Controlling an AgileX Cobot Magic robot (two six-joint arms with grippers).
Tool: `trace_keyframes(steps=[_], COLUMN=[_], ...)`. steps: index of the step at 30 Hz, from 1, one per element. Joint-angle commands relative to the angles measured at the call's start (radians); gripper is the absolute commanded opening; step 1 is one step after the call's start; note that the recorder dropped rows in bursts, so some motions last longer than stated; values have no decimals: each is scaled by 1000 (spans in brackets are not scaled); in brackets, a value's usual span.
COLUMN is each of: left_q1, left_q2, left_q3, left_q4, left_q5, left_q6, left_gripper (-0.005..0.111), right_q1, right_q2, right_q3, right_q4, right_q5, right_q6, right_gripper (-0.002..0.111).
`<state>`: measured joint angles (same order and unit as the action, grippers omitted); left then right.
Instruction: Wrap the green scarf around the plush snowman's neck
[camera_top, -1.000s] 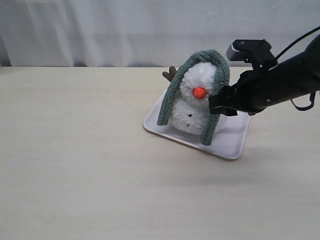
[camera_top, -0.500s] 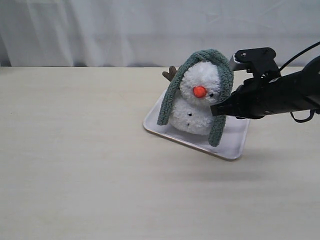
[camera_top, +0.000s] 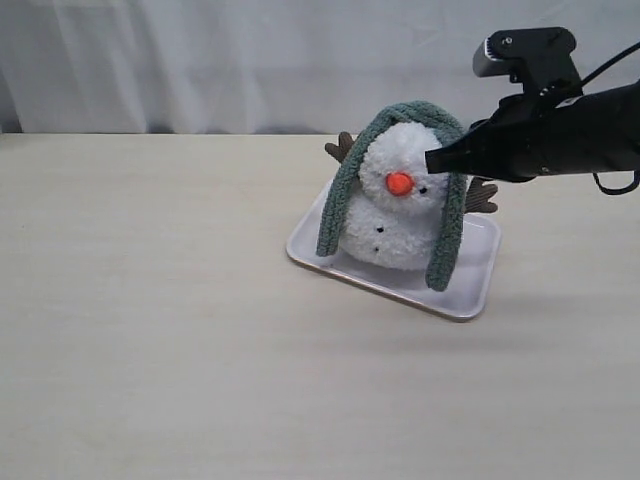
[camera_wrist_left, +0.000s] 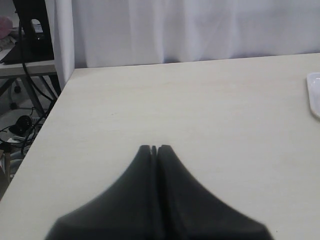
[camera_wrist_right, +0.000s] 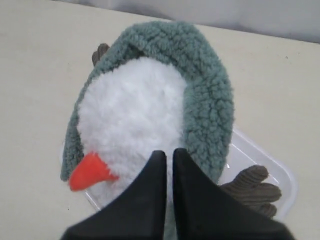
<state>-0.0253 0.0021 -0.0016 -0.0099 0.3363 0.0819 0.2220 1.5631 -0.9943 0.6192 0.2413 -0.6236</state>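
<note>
One end of the green scarf slants inward across the snowman's side, so my right gripper will grab the scarf (camera_top: 447, 121) next to the head and pull it toward the brown arm.
The plush snowman (camera_top: 400, 222) stands upright on a white tray (camera_top: 470, 288), orange nose toward the camera. The green scarf (camera_top: 415, 110) lies over the top of its head, one end hanging down each side to the tray. The neck (camera_top: 372, 200) is bare white fluff. My right gripper (camera_top: 432, 160) is shut beside the head at nose height, right against the scarf's right strand. In the right wrist view the gripper (camera_wrist_right: 170, 153) points at the white head (camera_wrist_right: 132, 110), with the scarf (camera_wrist_right: 207, 95) arching round it and nothing held. My left gripper (camera_wrist_left: 154, 148) is shut over bare table.
A brown corduroy arm (camera_top: 482, 195) sticks out to the right behind the scarf, another (camera_top: 343, 147) at the back left. A white curtain hangs behind the table. In the left wrist view the table's edge (camera_wrist_left: 52, 115) and the tray's rim (camera_wrist_left: 314, 95) show.
My right gripper has risen from beside the snowman's body to head height and drawn back to the right. The scarf's right strand now hangs freely, and the right brown arm shows.
</note>
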Motion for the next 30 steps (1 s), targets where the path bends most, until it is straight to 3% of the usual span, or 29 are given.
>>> trace_keyframes(steps=[1,11,14,16,17,18,20,25,29,30], left_q1=[2,2,2,2,2,2,2,2,2,2], left_q2=[-2,-2,-2,-2,-2,-2,-2,-2,-2,-2], left_q3=[2,2,2,2,2,2,2,2,2,2], left_q4=[1,1,1,1,1,1,1,1,1,1], left_q5=[-13,-13,-13,-13,-13,-13,-13,-13,-13,-13], left_q6=[0,0,0,0,0,0,0,0,0,0], left_gripper=[0,0,0,0,0,0,0,0,0,0], right_q1=[-1,-25,-27,-38,-47,-64,-80,-81,-81,-81], right_q2=[-2,28,41,67,87,126,182,249,272,272], right_q3=[-15,-17,-71,-151,-198,-276,-359,-389,-389,-389], right_q4=[-17,-59,-59,-59,-59,-61,-116,-287,-287,-287], right_q5=[-9,-86,-38,67,126,220,296,290,264,250], right_q6=[9,82,118,155,165,202,277,344,238,234], right_gripper=[4,4,5,13,20,34,47,38,6,4])
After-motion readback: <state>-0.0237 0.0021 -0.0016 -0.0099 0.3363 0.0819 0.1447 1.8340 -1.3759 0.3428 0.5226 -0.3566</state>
